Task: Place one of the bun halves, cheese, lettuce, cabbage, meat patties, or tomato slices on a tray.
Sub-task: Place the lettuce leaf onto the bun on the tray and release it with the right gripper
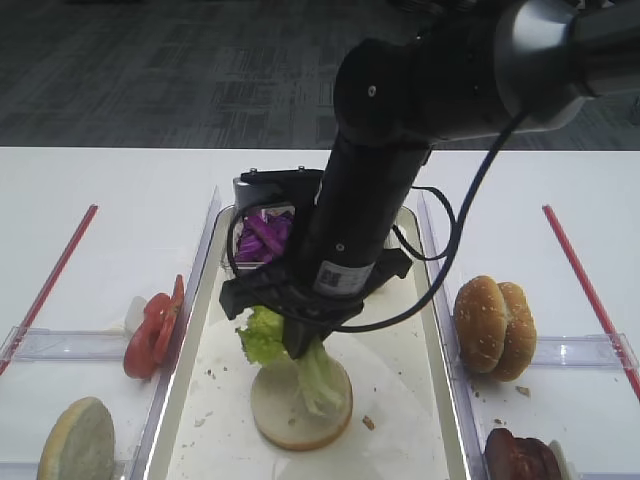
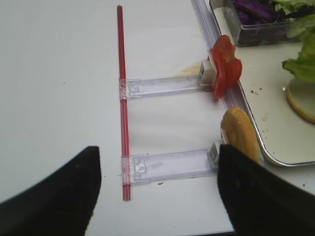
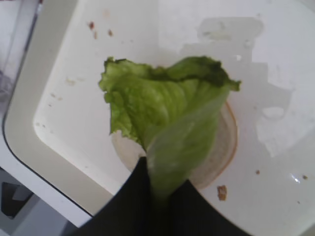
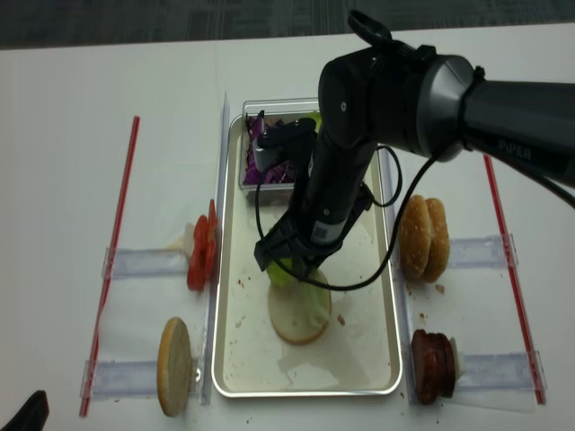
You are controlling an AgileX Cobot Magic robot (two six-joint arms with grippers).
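I need to use my right gripper to lay the lettuce leaf down across the far edge of the pale bun half (image 4: 306, 287) (image 3: 197, 107). The leaf now dangles over that bun half.
A crinkly green lettuce (image 3: 167, 113) leaf hangs by its pale rib from my right gripper (image 3: 165, 184), which is shut on it. The leaf (image 1: 270, 335) dangles over a pale bun half (image 1: 275, 400) lying cut face up on the cream-white tray (image 1: 400, 400), and its lower end touches or nearly touches the bun. In the left wrist view my left gripper (image 2: 157, 157) stands open and empty above the table, left of the tray (image 2: 275, 123).
Tomato slices (image 1: 155, 325) and a bun half (image 1: 78, 440) stand on clear holders left of the tray. Sesame buns (image 1: 495, 325) and meat patties (image 1: 522, 458) stand on its right. A clear tub of purple cabbage (image 1: 262, 238) sits at the tray's far end. Red strips (image 1: 55, 280) flank both sides.
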